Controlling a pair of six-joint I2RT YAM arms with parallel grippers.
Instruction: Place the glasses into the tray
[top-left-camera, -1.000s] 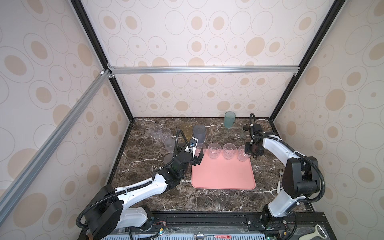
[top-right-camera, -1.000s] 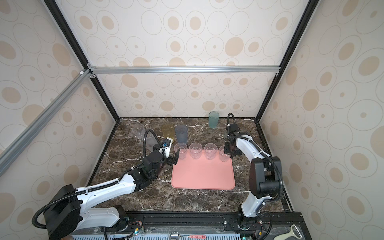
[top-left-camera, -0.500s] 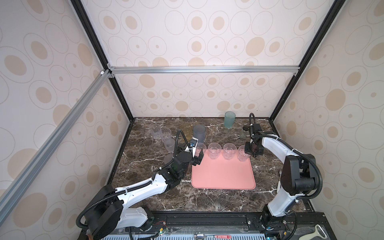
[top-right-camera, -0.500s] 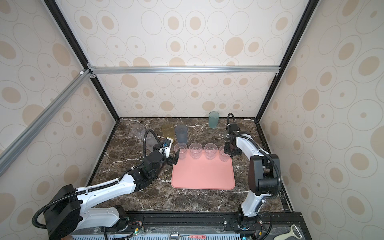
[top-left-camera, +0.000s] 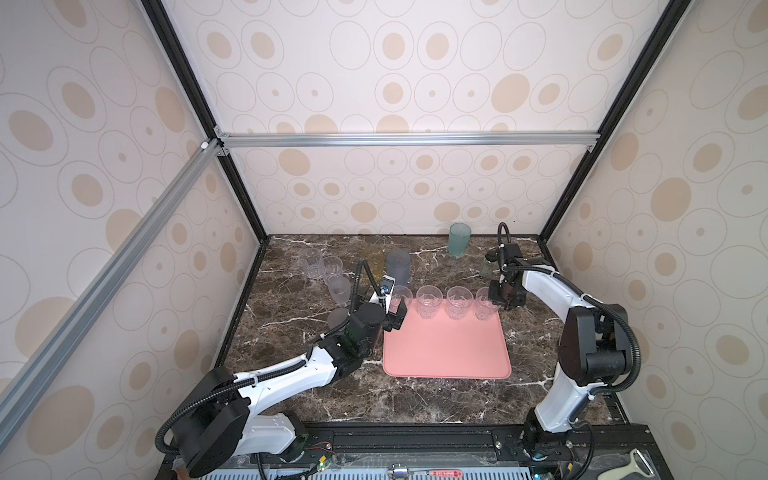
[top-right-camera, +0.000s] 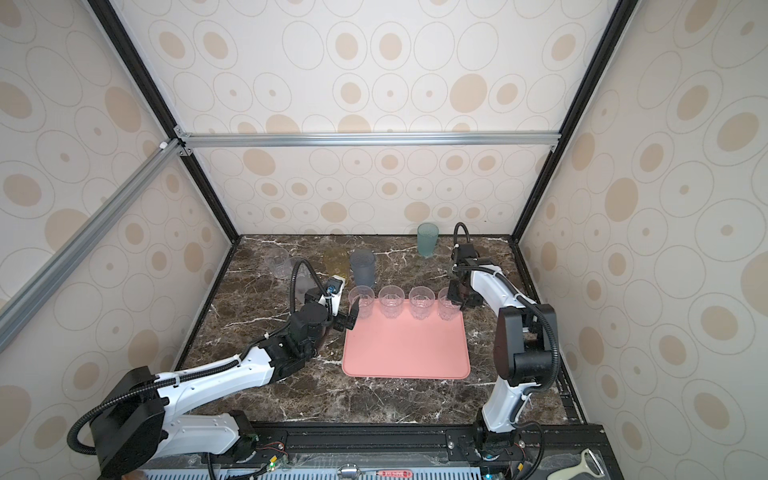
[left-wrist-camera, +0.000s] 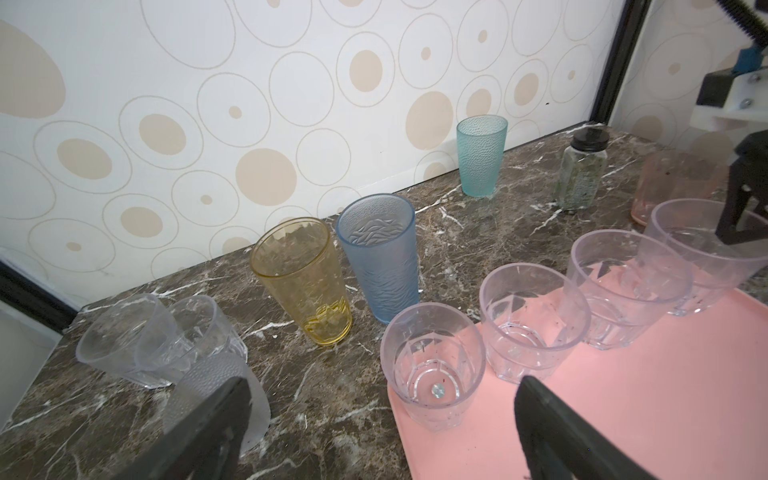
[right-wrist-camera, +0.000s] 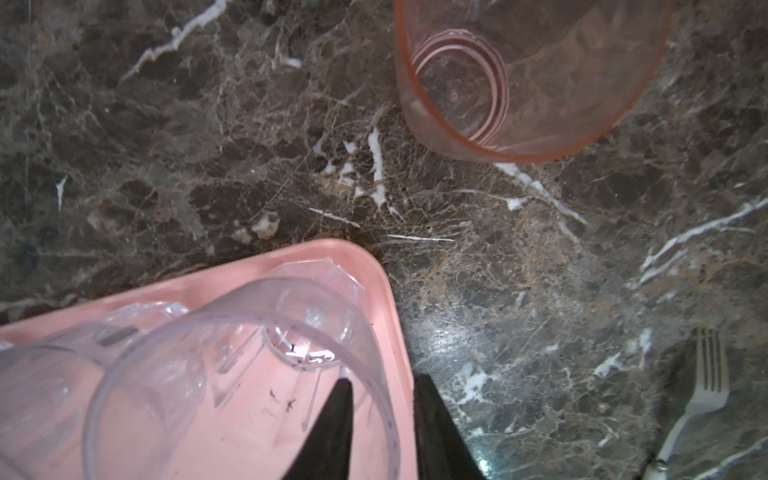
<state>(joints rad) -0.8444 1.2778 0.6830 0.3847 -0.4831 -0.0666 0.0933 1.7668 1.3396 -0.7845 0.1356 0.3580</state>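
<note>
The amber glass beside the blue-purple glass is next for my left gripper, which should go to it and close on the amber glass's rim (top-left-camera: 368, 253) (left-wrist-camera: 255, 269), facing the glasses at the back corner.
The salmon-pink tray (top-left-camera: 446, 353) (top-right-camera: 407, 349) lies mid-table with a row of short clear faceted glasses (top-left-camera: 429, 301) along its far edge. My right gripper (top-left-camera: 500, 301) (right-wrist-camera: 382, 378) is open. Its fingers straddle the rim of the rightmost clear glass (right-wrist-camera: 249, 353), one inside and one outside, with a small gap on each side. My left gripper (top-left-camera: 392, 315) (left-wrist-camera: 382, 386) stands wide open just short of the leftmost clear glass (left-wrist-camera: 432, 365), touching nothing. On the marble stand an amber glass (left-wrist-camera: 299, 282), a blue-purple glass (left-wrist-camera: 378, 257), a teal glass (left-wrist-camera: 480, 158) and a pink glass (right-wrist-camera: 532, 75).
Clear and frosted glasses (top-left-camera: 320, 264) cluster at the back left, and one frosted glass (left-wrist-camera: 216, 399) is by my left finger. A small jar with a black lid (left-wrist-camera: 582, 170) stands near the back right. A fork (right-wrist-camera: 702, 382) lies on the marble right of the tray.
My right gripper's jaws still straddle the rim of the rightmost clear glass, which stays on the tray. The left jaws have spread a little wider. Neither arm has shifted much.
</note>
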